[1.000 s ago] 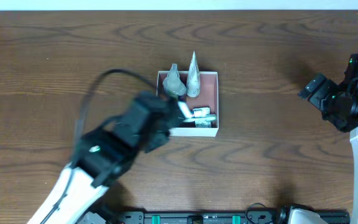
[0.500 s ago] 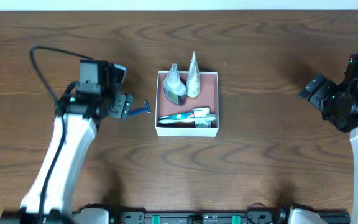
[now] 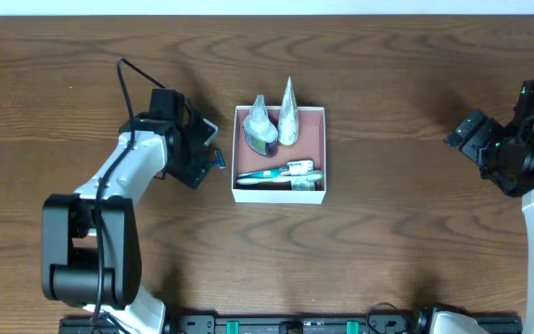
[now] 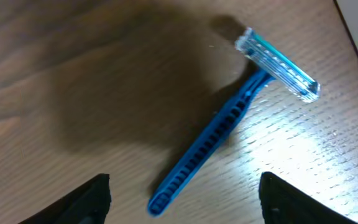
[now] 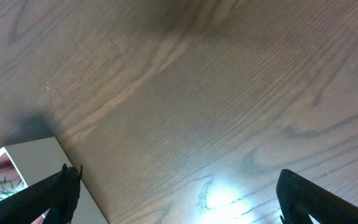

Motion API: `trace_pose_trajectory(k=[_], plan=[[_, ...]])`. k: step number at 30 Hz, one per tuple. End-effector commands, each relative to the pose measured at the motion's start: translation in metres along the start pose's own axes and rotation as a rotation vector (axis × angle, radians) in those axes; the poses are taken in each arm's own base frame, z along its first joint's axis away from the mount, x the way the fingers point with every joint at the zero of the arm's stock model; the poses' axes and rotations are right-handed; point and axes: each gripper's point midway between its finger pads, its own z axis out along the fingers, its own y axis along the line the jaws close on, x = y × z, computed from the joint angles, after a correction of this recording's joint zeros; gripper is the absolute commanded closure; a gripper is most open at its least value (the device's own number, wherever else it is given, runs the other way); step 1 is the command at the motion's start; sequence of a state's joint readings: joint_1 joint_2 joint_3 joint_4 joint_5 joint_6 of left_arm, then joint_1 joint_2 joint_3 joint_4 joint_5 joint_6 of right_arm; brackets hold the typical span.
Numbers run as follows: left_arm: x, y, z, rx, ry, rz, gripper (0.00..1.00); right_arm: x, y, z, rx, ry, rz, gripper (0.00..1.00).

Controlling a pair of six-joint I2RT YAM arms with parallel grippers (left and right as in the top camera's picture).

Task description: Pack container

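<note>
The blue razor's handle lies slanted across my left gripper's fingers, which are at the handle's end. I need to square up and grip the handle [image 4: 247,93] near the razor's head.
The container [image 3: 321,156], a square shallow box with white walls and a pink inside, sits mid-table and holds two tubes [image 3: 287,116], a small bottle [image 3: 260,128] and a toothbrush pack [image 3: 281,174]. Its corner shows in the right wrist view [image 5: 23,165]. A blue razor [image 3: 219,160] lies on the table just left of the box; it shows fully in the left wrist view [image 4: 229,134]. My left gripper [image 3: 200,160] is open, its fingers [image 4: 182,202] spread either side of the razor handle end, not touching it. My right gripper [image 3: 466,139] is open and empty [image 5: 176,196] far right of the box.
The dark wooden table [image 3: 387,74] stretches all round the box. A black rail [image 3: 304,325] runs along the front edge.
My left arm swung away from the box, out to the left, beside the razor, which came into sight left of the box. The right arm has not moved.
</note>
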State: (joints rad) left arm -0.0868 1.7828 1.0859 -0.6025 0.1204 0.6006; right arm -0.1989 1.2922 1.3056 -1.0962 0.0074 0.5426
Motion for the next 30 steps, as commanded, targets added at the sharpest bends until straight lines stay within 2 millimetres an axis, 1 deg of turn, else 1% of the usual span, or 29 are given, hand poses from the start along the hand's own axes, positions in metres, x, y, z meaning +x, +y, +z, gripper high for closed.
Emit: trace_pose_trajectory(k=[1, 5, 6, 7, 9, 12, 14, 16, 19, 25, 27, 30], plan=[[0.000, -0.016, 0.010, 0.096, -0.013, 0.072, 0.27, -0.001, -0.001, 0.000, 0.003, -0.001, 0.008, 0.01], [0.002, -0.020, 0.014, 0.121, -0.005, 0.068, 0.35, -0.001, -0.001, 0.000, 0.003, -0.001, 0.008, 0.01], [0.003, -0.020, 0.014, 0.123, -0.001, 0.068, 0.39, -0.001, -0.001, 0.000, 0.003, -0.001, 0.008, 0.01], [0.004, -0.021, 0.014, 0.126, 0.003, 0.065, 0.46, -0.001, -0.001, 0.000, 0.003, -0.001, 0.008, 0.01], [0.006, -0.023, 0.015, 0.137, 0.011, 0.058, 0.53, -0.001, -0.001, 0.000, 0.003, -0.001, 0.008, 0.01], [0.011, -0.027, 0.019, 0.160, 0.036, 0.051, 0.55, -0.001, -0.001, 0.000, 0.003, -0.001, 0.008, 0.01], [0.016, -0.029, 0.024, 0.170, 0.056, 0.023, 0.60, -0.001, -0.001, 0.000, 0.003, -0.001, 0.008, 0.01], [0.017, -0.030, 0.026, 0.173, 0.068, -0.025, 0.70, -0.001, -0.001, 0.000, 0.003, -0.001, 0.008, 0.01], [0.017, -0.030, 0.026, 0.171, 0.072, -0.080, 0.75, -0.001, -0.001, 0.000, 0.003, -0.001, 0.008, 0.01], [0.020, -0.031, 0.026, 0.176, 0.087, -0.110, 0.76, -0.001, -0.001, 0.000, 0.003, -0.001, 0.008, 0.01], [0.021, -0.032, 0.025, 0.180, 0.093, -0.110, 0.70, -0.001, -0.001, 0.000, 0.003, -0.001, 0.008, 0.01], [0.029, -0.037, 0.024, 0.198, 0.127, -0.115, 0.66, -0.001, -0.001, 0.000, 0.003, -0.001, 0.008, 0.01]])
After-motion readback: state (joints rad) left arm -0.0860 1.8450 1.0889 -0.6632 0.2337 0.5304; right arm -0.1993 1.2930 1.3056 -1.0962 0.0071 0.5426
